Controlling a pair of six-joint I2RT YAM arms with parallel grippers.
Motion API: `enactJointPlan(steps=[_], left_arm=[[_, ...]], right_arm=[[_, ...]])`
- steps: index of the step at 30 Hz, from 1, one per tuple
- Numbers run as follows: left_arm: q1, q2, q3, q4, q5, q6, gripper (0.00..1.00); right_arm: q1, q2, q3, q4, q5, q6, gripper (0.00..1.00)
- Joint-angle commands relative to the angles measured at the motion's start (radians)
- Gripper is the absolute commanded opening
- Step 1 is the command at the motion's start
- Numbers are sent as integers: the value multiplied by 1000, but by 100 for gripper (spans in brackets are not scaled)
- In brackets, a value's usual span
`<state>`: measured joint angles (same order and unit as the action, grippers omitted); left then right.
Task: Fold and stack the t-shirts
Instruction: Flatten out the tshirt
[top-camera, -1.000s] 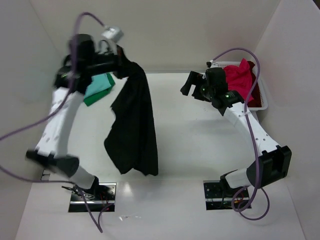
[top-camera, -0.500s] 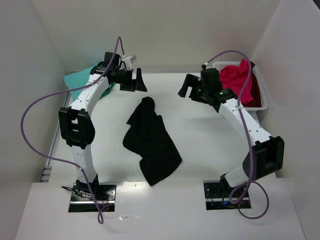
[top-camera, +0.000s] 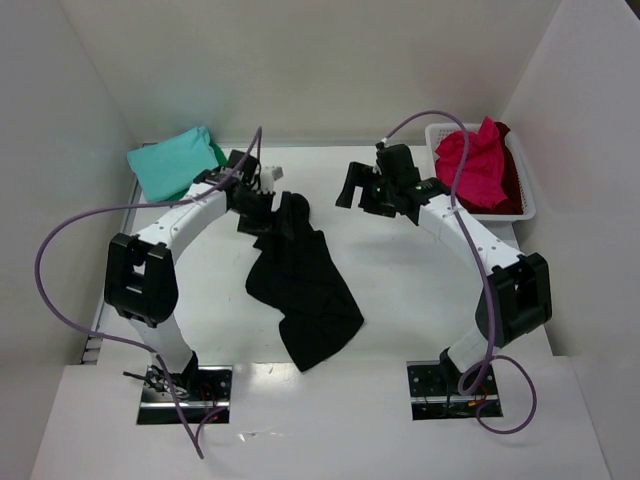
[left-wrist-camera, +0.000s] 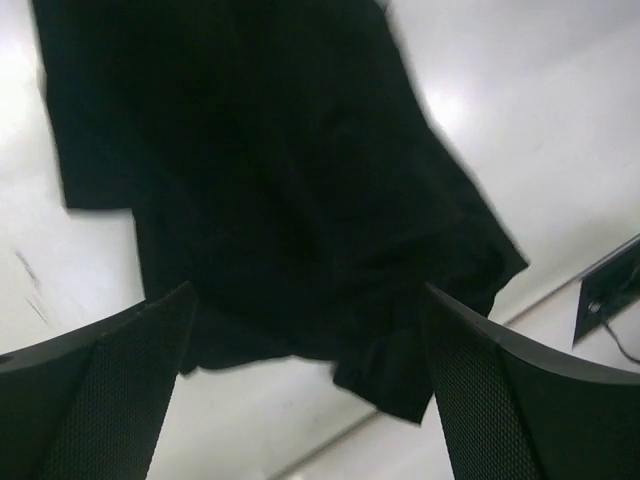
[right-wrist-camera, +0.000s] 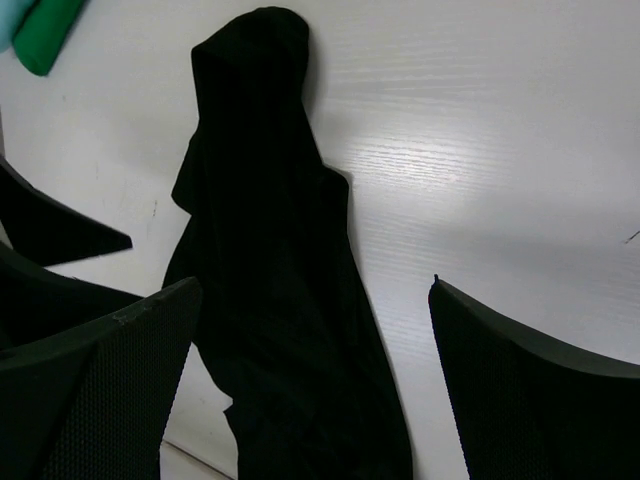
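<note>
I need to close my left gripper on the black t-shirt's jutting corner (top-camera: 257, 242) (left-wrist-camera: 72, 201) near its far end, on the side that faces the teal t-shirt.
A black t-shirt (top-camera: 305, 290) lies crumpled in a long diagonal heap on the middle of the table. My left gripper (top-camera: 268, 212) hovers open over its far end, holding nothing; in the left wrist view the black cloth (left-wrist-camera: 280, 180) fills the space past the spread fingers (left-wrist-camera: 90, 400) of the left gripper (left-wrist-camera: 308, 292). My right gripper (top-camera: 358, 192) is open and empty to the right of that end, and its wrist view looks down on the black shirt (right-wrist-camera: 270, 290) past the right gripper (right-wrist-camera: 315, 287). A teal t-shirt (top-camera: 170, 165) lies over a green one (top-camera: 216, 154) at the back left.
A white basket (top-camera: 527, 190) at the back right holds a pink-red t-shirt (top-camera: 470, 165) and a dark red one (top-camera: 508, 175). White walls close in the table at the back and on both sides. A green edge (right-wrist-camera: 45, 35) shows in the right wrist view's top left corner.
My left gripper opened and the black shirt dropped from the air onto the table. The left arm then came down over its far end. The right gripper shifted slightly left.
</note>
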<state>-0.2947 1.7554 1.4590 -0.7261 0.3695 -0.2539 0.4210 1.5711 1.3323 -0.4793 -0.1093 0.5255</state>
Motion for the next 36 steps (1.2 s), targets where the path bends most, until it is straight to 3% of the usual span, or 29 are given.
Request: enactJointPlan(steps=[1, 5, 10, 21, 31, 36], left_arm=[[3, -74, -118, 19, -93, -131, 98], [-15, -97, -244, 85, -84, -188, 95], [-37, -79, -278, 149, -115, -235, 92], [-69, 1, -299, 263, -369, -406, 86], [-11, 21, -333, 337, -351, -464, 84], [-1, 42, -324, 356, -374, -475, 79]], right_arm=[[2, 29, 8, 25, -12, -16, 100], [2, 38, 8, 16, -12, -35, 100], [2, 20, -2, 7, -12, -45, 100], [2, -57, -59, 7, 19, -56, 100], [2, -48, -59, 16, 30, -97, 100], [2, -39, -59, 16, 20, -107, 100]])
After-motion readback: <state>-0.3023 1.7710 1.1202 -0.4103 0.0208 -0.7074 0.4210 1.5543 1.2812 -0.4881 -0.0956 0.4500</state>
